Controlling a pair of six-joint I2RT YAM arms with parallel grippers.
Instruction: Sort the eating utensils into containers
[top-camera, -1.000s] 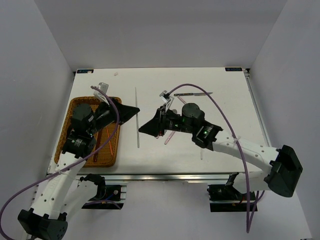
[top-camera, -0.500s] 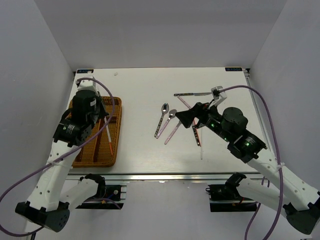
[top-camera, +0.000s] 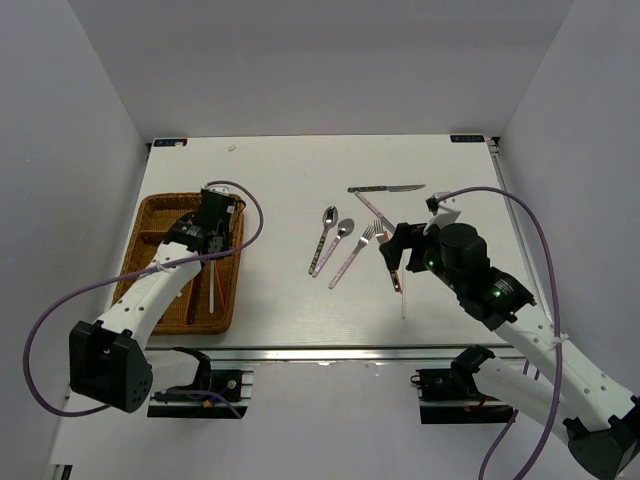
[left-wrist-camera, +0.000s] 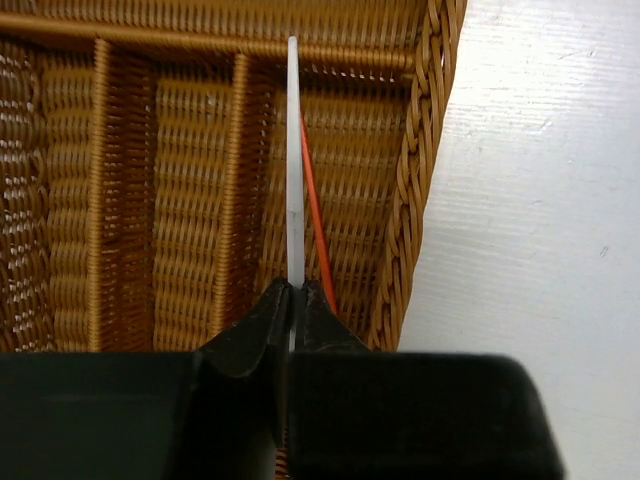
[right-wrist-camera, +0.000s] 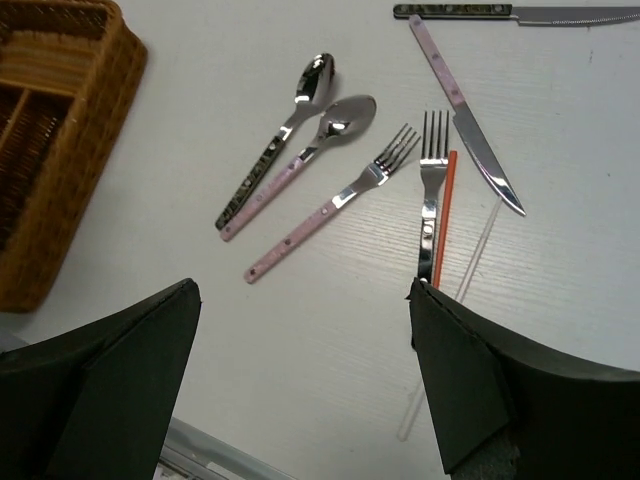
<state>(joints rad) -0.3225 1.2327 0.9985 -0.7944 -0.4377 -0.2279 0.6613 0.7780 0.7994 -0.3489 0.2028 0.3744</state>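
Observation:
The robot's right gripper is to move to the middle of the pale chopstick (top-camera: 403, 284), next to the silver fork's handle, and close there.
My left gripper (left-wrist-camera: 292, 288) is shut on a white chopstick (left-wrist-camera: 293, 170), holding it low over the right long slot of the wicker tray (left-wrist-camera: 410, 200). A red chopstick (left-wrist-camera: 318, 230) lies in that slot beside it. From above, the left gripper (top-camera: 212, 240) is over the tray (top-camera: 128, 275) and the white chopstick (top-camera: 214, 290) sticks out toward me. My right gripper (right-wrist-camera: 300, 370) is open and empty above the table (top-camera: 395, 250). Beneath it lie a dark-handled spoon (right-wrist-camera: 280, 135), a pink-handled spoon (right-wrist-camera: 300, 160), a pink-handled fork (right-wrist-camera: 335, 200), a silver fork (right-wrist-camera: 430, 190) and a red chopstick (right-wrist-camera: 447, 215).
A pale chopstick (right-wrist-camera: 470, 270), a pink-handled knife (right-wrist-camera: 460, 120) and a dark-handled knife (right-wrist-camera: 480, 12) lie to the right of and beyond the forks. The tray's corner (right-wrist-camera: 60, 120) shows at the left of the right wrist view. White walls enclose the table.
The white chopstick that was held up between my grippers a second ago is now in the tray, gripped by my left gripper. My right arm swung from the table's middle to the utensils on the right.

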